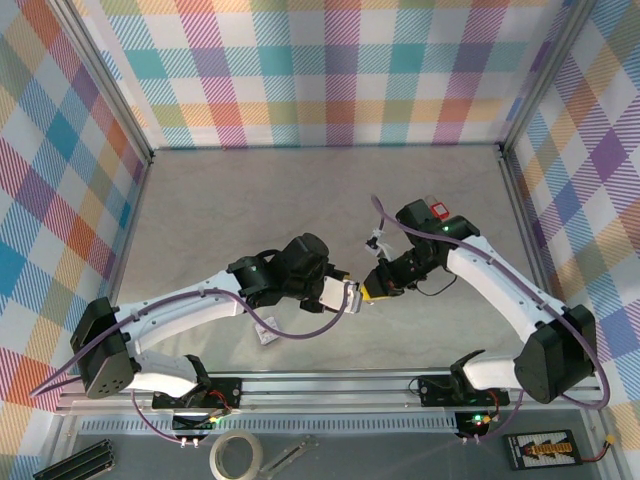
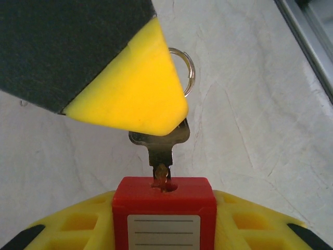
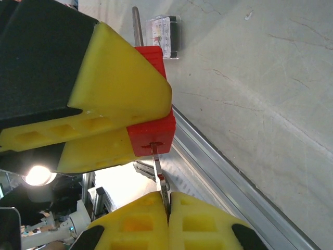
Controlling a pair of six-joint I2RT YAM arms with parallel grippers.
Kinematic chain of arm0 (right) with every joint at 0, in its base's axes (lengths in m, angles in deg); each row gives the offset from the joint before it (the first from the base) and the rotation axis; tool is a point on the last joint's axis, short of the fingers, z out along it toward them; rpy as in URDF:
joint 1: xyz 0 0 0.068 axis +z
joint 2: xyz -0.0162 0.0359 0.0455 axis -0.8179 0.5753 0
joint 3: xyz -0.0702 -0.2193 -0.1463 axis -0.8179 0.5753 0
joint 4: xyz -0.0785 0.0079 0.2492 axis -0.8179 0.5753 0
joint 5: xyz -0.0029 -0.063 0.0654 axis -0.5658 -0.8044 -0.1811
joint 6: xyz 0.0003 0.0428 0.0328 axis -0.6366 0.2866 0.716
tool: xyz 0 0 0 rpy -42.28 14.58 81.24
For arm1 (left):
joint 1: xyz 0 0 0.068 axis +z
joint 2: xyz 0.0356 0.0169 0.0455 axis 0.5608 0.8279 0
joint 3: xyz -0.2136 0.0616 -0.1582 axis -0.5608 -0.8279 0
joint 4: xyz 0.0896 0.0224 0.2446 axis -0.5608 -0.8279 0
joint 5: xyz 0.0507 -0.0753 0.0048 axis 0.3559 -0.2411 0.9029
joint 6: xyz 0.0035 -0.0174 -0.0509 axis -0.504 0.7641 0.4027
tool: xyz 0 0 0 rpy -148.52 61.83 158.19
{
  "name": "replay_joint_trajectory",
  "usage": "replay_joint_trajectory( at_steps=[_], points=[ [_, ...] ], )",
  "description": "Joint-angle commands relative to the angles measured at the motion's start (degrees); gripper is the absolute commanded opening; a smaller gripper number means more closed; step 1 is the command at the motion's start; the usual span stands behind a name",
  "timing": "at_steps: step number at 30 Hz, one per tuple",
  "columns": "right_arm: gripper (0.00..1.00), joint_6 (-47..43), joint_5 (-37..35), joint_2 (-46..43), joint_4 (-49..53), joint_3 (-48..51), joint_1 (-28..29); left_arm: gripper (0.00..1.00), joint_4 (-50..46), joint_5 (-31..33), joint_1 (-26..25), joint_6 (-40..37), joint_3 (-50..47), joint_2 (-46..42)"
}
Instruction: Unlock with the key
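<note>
The robot's right gripper meets the key's head at a slant, so it should back off and take the head in line with the blade (image 2: 161, 162) before it turns the key.
A red padlock (image 2: 164, 208) with a white label sits between the yellow fingers (image 2: 250, 219) of my left gripper (image 1: 345, 297), which is shut on its body. Its silver shackle (image 3: 137, 26) points away from the right gripper. A silver key (image 2: 160, 151) with a ring (image 2: 187, 70) has its tip in the keyhole on the padlock's end face. My right gripper (image 3: 168, 205) is shut on the key's head, blade (image 3: 160, 172) running up into the padlock (image 3: 153, 138). In the top view the two grippers meet at the table's middle, right gripper (image 1: 378, 287) to the right.
A small clear plastic box with a white face (image 1: 268, 338) lies on the table near the left arm. A second red and white padlock (image 1: 437, 208) lies behind the right arm. The aluminium rail (image 1: 330, 385) runs along the near edge, with a tape roll (image 1: 236, 455) below it. Checked walls stand on three sides.
</note>
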Motion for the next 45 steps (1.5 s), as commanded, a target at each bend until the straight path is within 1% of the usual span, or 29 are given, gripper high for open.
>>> replay_joint_trajectory(
  at_steps=[1, 8, 10, 12, 15, 17, 20, 21, 23, 24, 26, 28, 29, 30, 32, 34, 36, 39, 40, 41, 43, 45],
  points=[
    [0.0, 1.0, -1.7, 0.8, -10.7, 1.2, 0.0, 0.0, 7.9, -13.1, -2.8, 3.2, 2.3, -3.0],
    [0.0, 6.8, 2.0, 0.9, -19.4, 4.9, 0.0, 0.0, 13.1, -15.4, -2.8, 8.3, 1.4, -3.2],
    [0.0, 8.1, 2.6, 1.0, -20.9, 5.4, 0.0, 0.0, 13.9, -14.4, -3.3, 8.4, 1.2, -2.8],
    [0.0, 10.7, 2.9, 1.1, -22.2, 5.4, 0.0, 0.0, 14.7, -10.4, -4.3, 7.5, 0.7, -2.1],
    [0.0, 17.8, 4.6, 1.4, -24.5, 5.0, -0.5, 0.0, 20.8, -3.1, -5.6, 6.0, -2.8, -1.7],
    [0.0, 24.4, 6.1, 1.5, -26.6, 5.3, -1.1, 0.0, 25.3, 2.9, -6.5, 3.6, -5.6, -1.0],
    [0.0, 34.4, 7.8, 1.7, -28.7, 6.1, -2.5, 0.0, 31.2, 9.5, -7.3, 1.1, -9.2, 0.9],
    [0.0, 36.8, 8.0, 1.7, -29.0, 6.5, -2.9, 0.0, 32.4, 10.3, -7.3, 0.7, -10.0, 1.3],
    [0.0, 44.3, 10.1, 0.9, -34.3, 9.4, -4.1, 0.0, 35.0, 11.5, -7.4, 0.6, -11.7, 1.8],
    [0.0, 46.3, 10.7, 0.6, -35.9, 10.3, -4.4, 0.0, 35.3, 11.7, -7.4, 0.6, -12.1, 1.9],
    [0.0, 49.2, 10.8, 0.0, -36.6, 11.4, -5.2, 0.0, 35.3, 12.0, -7.4, 1.0, -12.4, 2.2],
    [0.0, 50.2, 10.8, -0.6, -36.0, 11.6, -5.4, 0.0, 35.4, 12.0, -7.3, 2.0, -12.4, 2.1],
    [0.0, 49.9, 10.5, -0.9, -34.8, 11.3, -5.6, 0.0, 35.1, 11.7, -7.3, 2.6, -12.5, 2.0],
    [0.02, 49.1, 10.0, -1.3, -33.4, 10.9, -5.7, 0.0, 34.6, 11.3, -7.3, 3.1, -12.3, 2.0],
    [0.16, 44.7, 7.2, -2.0, -27.0, 9.0, -6.5, 0.0, 32.8, 10.4, -7.0, 4.9, -11.7, 1.6],
    [0.23, 37.7, 2.8, -2.7, -18.9, 5.8, -8.1, 0.0, 29.2, 8.0, -6.2, 7.1, -10.6, 1.0],
    [0.31, 32.6, 2.3, -4.3, -16.7, 5.3, -10.7, 0.0, 24.2, 5.5, -5.4, 9.2, -8.9, 0.6],
    [0.45, 21.9, -3.1, -5.7, -10.3, 2.8, -14.6, 0.0, 17.9, 2.3, -3.9, 11.8, -7.0, 0.2],
    [0.5, 18.6, -5.0, -6.2, -9.2, 2.3, -15.2, 0.0, 16.4, 1.2, -3.3, 12.6, -6.8, -0.2],
    [0.52, 16.0, -7.0, -6.7, -8.5, 2.0, -15.5, 0.0, 15.0, -0.5, -2.5, 13.3, -6.6, -0.6],
    [0.57, 10.6, -8.6, -7.8, -9.5, 2.5, -15.5, 0.0, 12.8, -3.2, -1.1, 14.4, -6.1, -1.3],
    [0.58, 6.9, -8.9, -9.1, -11.4, 3.8, -15.5, 0.0, 10.4, -4.7, 0.1, 15.1, -5.2, -1.7]
  ],
)
